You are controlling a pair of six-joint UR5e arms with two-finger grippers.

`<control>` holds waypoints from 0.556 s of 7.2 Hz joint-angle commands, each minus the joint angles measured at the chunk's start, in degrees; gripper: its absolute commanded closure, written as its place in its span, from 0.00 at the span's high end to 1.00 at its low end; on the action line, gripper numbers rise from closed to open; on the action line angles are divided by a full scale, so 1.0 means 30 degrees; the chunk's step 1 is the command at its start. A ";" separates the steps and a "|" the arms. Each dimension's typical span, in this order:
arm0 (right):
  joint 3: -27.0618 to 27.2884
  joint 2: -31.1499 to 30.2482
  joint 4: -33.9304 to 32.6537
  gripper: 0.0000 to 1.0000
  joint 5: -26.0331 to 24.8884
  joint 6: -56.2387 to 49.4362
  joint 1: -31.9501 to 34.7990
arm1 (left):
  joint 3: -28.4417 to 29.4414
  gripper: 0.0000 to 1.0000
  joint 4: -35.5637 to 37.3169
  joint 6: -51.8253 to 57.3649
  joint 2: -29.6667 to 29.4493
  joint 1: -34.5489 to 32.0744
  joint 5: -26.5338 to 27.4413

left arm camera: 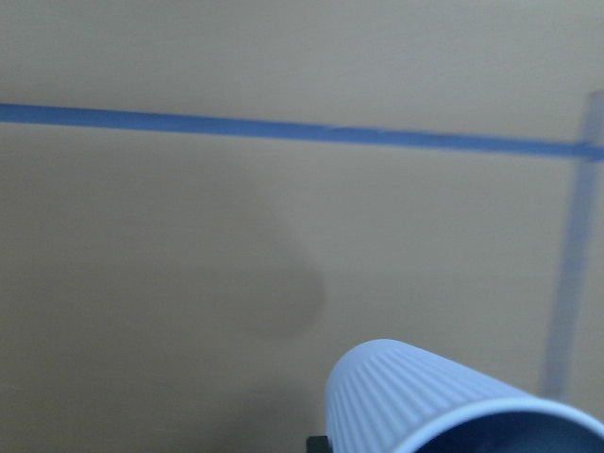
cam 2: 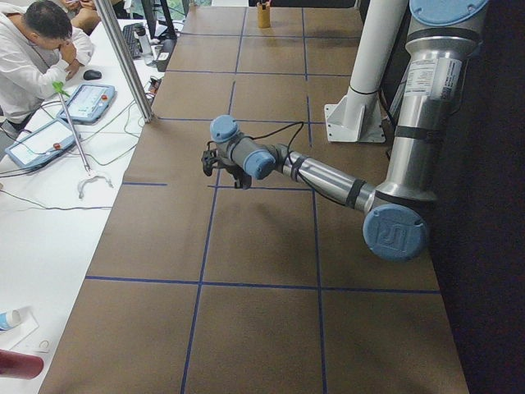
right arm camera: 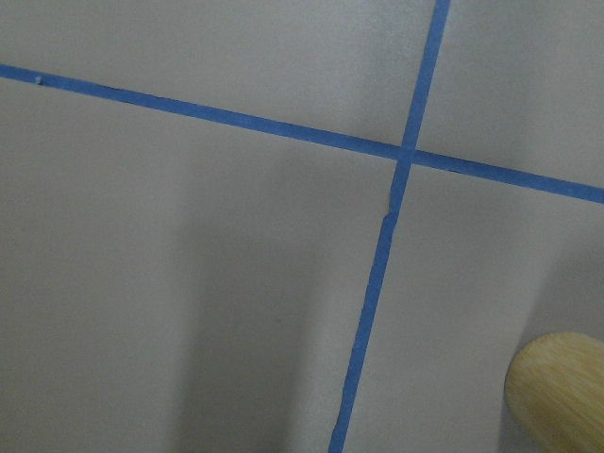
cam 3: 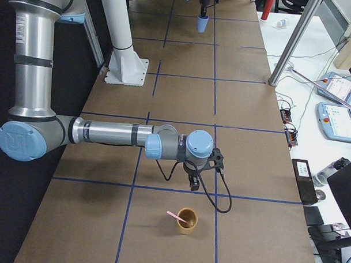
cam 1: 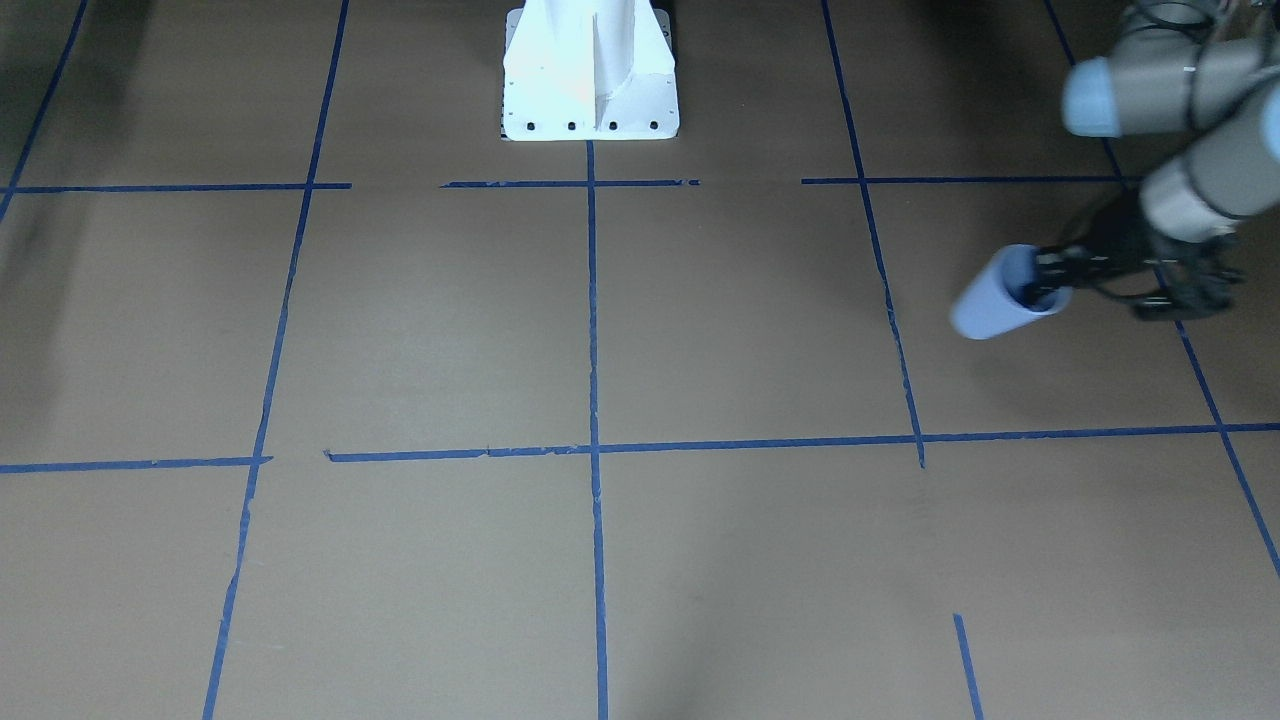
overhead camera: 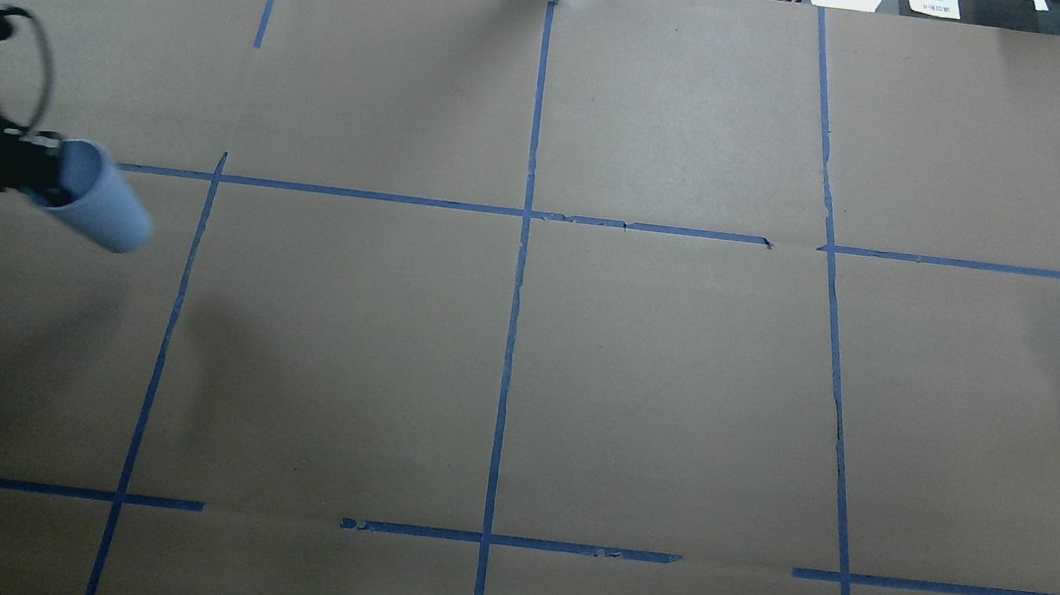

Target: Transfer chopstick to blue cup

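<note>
The blue cup, now held tilted above the table, will be let go by my left gripper on the middle blue tape line, midway (cam 1: 584,325) between its crossings.
My left gripper (cam 1: 1042,282) is shut on the rim of the blue cup (cam 1: 1000,298) and holds it above the table, tilted on its side. The ribbed cup also shows in the overhead view (overhead camera: 99,209), in the left wrist view (left arm camera: 444,406) and, far off, in the exterior right view (cam 3: 202,23). The pink chopstick (cam 3: 174,214) leans out of a tan cup (cam 3: 188,219) that stands on the table. My right gripper (cam 3: 192,182) hangs open just above and beyond that cup. The tan cup's side shows in the right wrist view (right arm camera: 557,389).
The white robot base (cam 1: 590,75) stands at the middle of the table's robot side. Blue tape lines cross the brown paper table (overhead camera: 660,382). An operator (cam 2: 33,49) sits at a white side bench with teach pendants, behind a metal post (cam 2: 123,57).
</note>
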 commanded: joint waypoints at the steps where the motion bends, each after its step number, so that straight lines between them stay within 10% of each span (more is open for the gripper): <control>1: 0.0040 0.0004 0.0010 1.00 0.0000 0.0000 -0.0006 | 0.0338 0.00 0.3630 -0.7486 -0.7079 0.6319 0.4603; 4: 0.0040 0.0004 0.0010 1.00 0.0029 0.0000 -0.0006 | 0.3271 0.00 0.4538 -0.8685 -1.1452 0.8049 0.6564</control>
